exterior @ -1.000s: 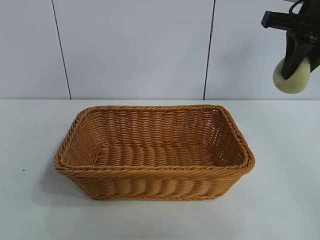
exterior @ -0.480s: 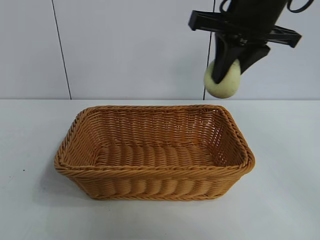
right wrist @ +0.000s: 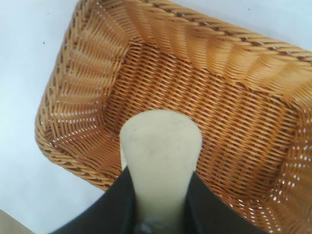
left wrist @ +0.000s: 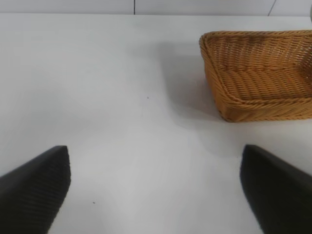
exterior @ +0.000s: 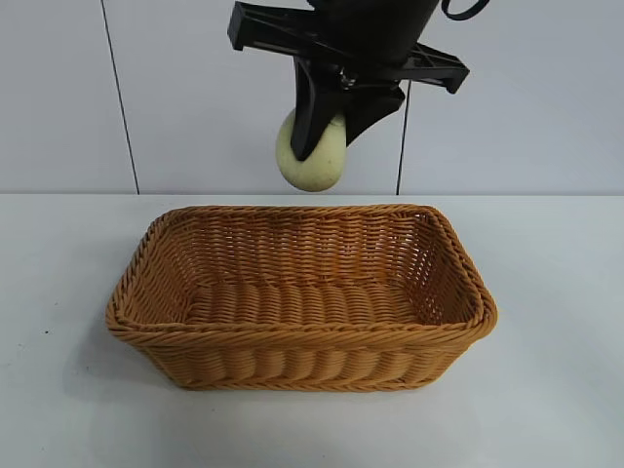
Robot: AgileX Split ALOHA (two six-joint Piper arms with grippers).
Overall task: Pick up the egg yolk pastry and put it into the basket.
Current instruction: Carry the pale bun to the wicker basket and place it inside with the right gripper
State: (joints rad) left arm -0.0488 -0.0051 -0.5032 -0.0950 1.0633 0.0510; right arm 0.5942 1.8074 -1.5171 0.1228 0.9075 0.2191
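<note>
My right gripper is going to put the egg yolk pastry down for me, setting it near the middle of the basket's woven bottom (exterior: 295, 303) (right wrist: 192, 119).
The pale cream-yellow egg yolk pastry (exterior: 314, 156) hangs in the air above the far rim of the tan woven basket (exterior: 292, 336), pinched between the black fingers of my right gripper (exterior: 327, 136). In the right wrist view the pastry (right wrist: 161, 151) is squeezed between the two fingers, with the basket's woven floor (right wrist: 219, 112) right beneath it. My left gripper (left wrist: 156, 187) is open over bare white table, nothing between its fingers, and the basket (left wrist: 263, 97) lies off to one side of it.
The basket stands on a white table (exterior: 556, 390) in front of a white panelled wall (exterior: 195, 97). Nothing lies inside the basket.
My right gripper has carried the pastry leftward from the upper right corner to above the basket's far rim. The left gripper's opening has not changed.
</note>
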